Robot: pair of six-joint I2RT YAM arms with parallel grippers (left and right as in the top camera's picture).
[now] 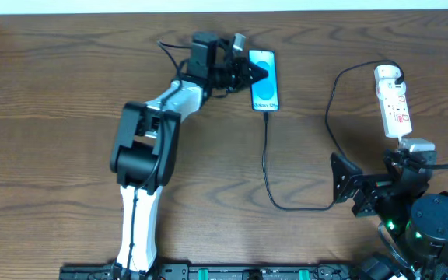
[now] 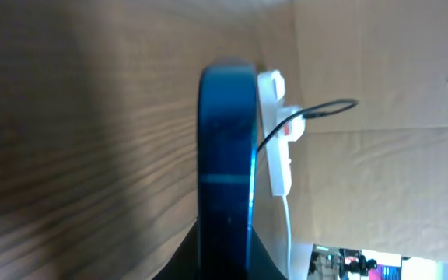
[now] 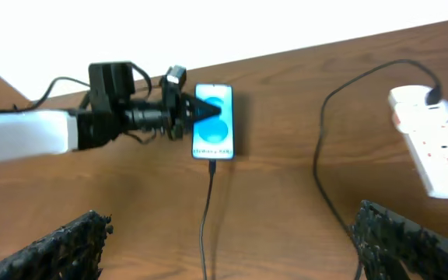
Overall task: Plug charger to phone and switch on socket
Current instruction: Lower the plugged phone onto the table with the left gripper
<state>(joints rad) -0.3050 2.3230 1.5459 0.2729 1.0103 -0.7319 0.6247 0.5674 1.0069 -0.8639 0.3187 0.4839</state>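
The phone in my left gripper should be set down flat and let go on the wooden table (image 1: 276, 106) with the cable still plugged into it, a little toward the socket.
The phone (image 1: 264, 84), blue screen lit, is held up above the back middle of the table. My left gripper (image 1: 247, 72) is shut on its left edge. In the left wrist view the phone (image 2: 225, 155) shows edge-on between the two dark fingers (image 2: 225, 264). The charger's thin black cable (image 1: 266, 159) runs from the phone's near end, loops across the table and rises to its white plug (image 1: 390, 75) in the socket (image 1: 395, 109), a white power strip at the right. My right gripper (image 1: 348, 187) is open and empty, left of the socket's near end. The right wrist view shows the fingers wide apart (image 3: 236, 233), the cable (image 3: 206, 218), the phone (image 3: 213, 122) and the socket (image 3: 435, 148).
The socket (image 2: 277, 132) with the black cable also shows behind the phone in the left wrist view. The left arm (image 1: 142, 148) stretches across the left middle of the wooden table (image 1: 53, 117). The right arm's base (image 1: 434, 225) sits at the front right.
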